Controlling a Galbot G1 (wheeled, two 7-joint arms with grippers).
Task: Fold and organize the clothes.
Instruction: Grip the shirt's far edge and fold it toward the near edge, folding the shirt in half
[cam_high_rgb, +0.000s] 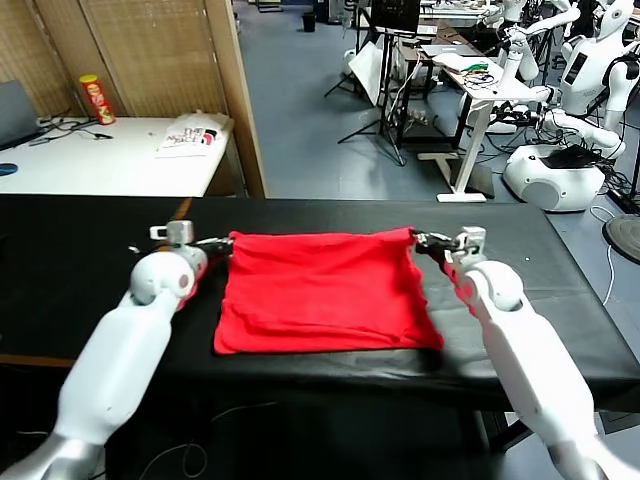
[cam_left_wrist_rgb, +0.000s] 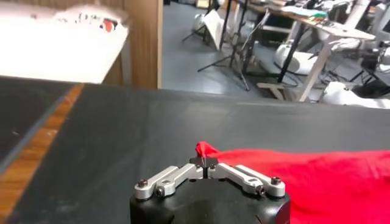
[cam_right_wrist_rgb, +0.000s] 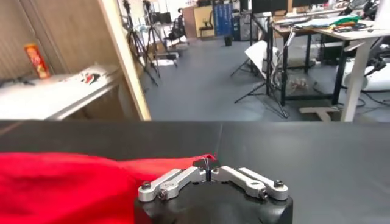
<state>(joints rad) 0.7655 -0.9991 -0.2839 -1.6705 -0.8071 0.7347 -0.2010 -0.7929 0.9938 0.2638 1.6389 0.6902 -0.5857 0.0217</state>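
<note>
Next, I let go of the red T-shirt's far corner with my right gripper along the T-shirt's side edge (cam_high_rgb: 425, 306), just past halfway to its near edge.
The clothes are one bright red T-shirt (cam_high_rgb: 320, 292), folded into a rough square on the black table (cam_high_rgb: 80, 250). My left gripper (cam_high_rgb: 222, 243) is shut on the shirt's far left corner (cam_left_wrist_rgb: 204, 150). My right gripper (cam_high_rgb: 424, 240) is shut on its far right corner (cam_right_wrist_rgb: 204, 159). Both corners are pinched at the far edge, which is stretched straight between the two grippers. The near edge of the shirt lies close to the table's front edge. No print or tag shows on the visible side.
Behind the black table stands a white table (cam_high_rgb: 100, 160) with a red can (cam_high_rgb: 97, 99) and papers (cam_high_rgb: 190, 135), beside a wooden partition (cam_high_rgb: 240, 90). Desks, stands and other robots (cam_high_rgb: 560, 150) fill the room at the back right.
</note>
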